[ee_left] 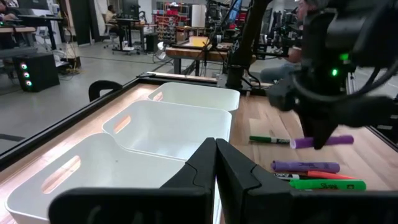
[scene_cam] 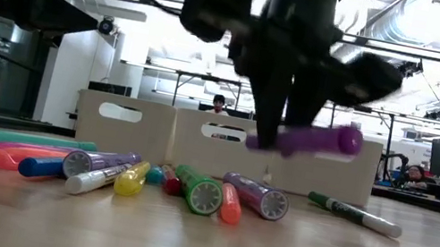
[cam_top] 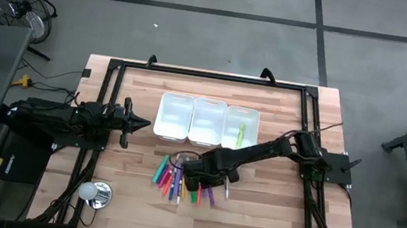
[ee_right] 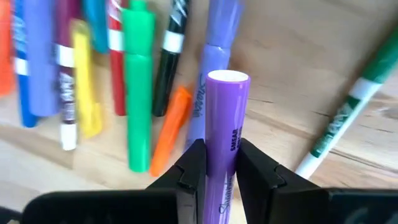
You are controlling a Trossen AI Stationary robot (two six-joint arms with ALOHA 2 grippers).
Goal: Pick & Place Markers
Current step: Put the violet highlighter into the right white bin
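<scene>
My right gripper is to let go of the purple marker, now held above the marker pile, next to the green marker in the white bin (cam_top: 236, 139).
A pile of markers (cam_top: 175, 180) in several colours lies flat on the wooden table, near the middle; the low view shows the same pile of markers (scene_cam: 147, 179). My right gripper (ee_right: 221, 168) hangs above the pile, shut on a purple marker (scene_cam: 308, 141), which also shows in the left wrist view as the purple marker (ee_left: 323, 142). Three white bins (cam_top: 206, 121) stand side by side just beyond the pile. My left gripper (ee_left: 216, 155) waits shut and level at the table's left, pointing at the bins. My right gripper pinches the purple marker's barrel (ee_right: 222, 140) between its two fingers (ee_right: 193, 165), toward one end. The fingers come from above, pointing down, and lie across the marker. The marker hangs nearly level, clear of the table, with its longer part (scene_cam: 340, 140) sticking out to one side.
A green marker (cam_top: 241, 133) lies in the right-hand bin. A green-and-white marker (scene_cam: 355, 215) lies apart from the pile. A round silver object (cam_top: 96, 192) sits near the table's front left. A black frame (cam_top: 208, 75) runs around the table.
</scene>
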